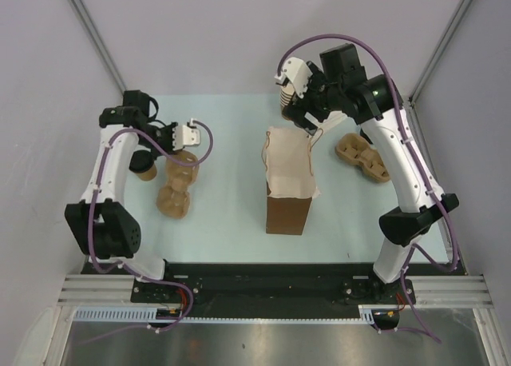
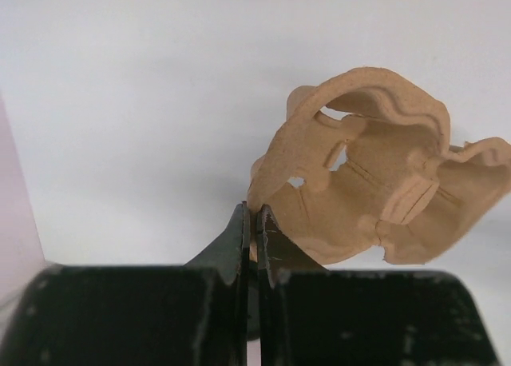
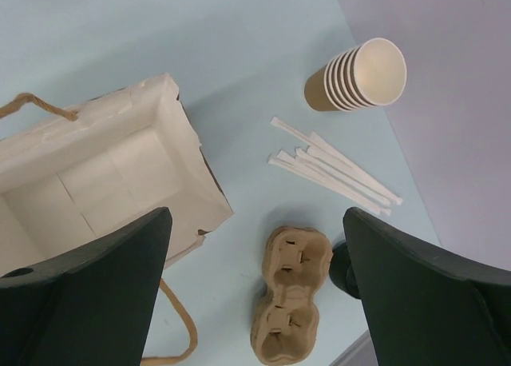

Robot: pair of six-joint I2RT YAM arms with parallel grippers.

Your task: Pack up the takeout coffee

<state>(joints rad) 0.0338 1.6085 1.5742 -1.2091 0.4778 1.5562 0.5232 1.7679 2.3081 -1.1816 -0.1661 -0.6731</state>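
The paper bag stands unheld below my open right gripper, so next I pinch the bag's rim (image 3: 205, 159) to steady it before my left gripper lowers the tray.
The takeout coffee (image 1: 144, 166), a tan cup with a black lid, stands at the left and is partly hidden under my left arm. My left gripper (image 1: 190, 134) is shut on the rim of a brown pulp cup tray (image 1: 176, 190). In the left wrist view the jaws (image 2: 255, 216) pinch the tray's edge (image 2: 375, 182) and it hangs in front of them. My right gripper (image 1: 294, 110) is open and empty. It hovers above the far end of the open brown paper bag (image 1: 289, 174). In the right wrist view (image 3: 255, 214) its fingers are wide apart.
A second pulp tray (image 1: 363, 157) lies right of the bag (image 3: 96, 174) and shows in the right wrist view (image 3: 291, 302). A dark round thing (image 3: 342, 268) beside it is partly hidden. A stack of lidless cups (image 3: 359, 74) and several white wrapped sticks (image 3: 331, 168) lie nearby.
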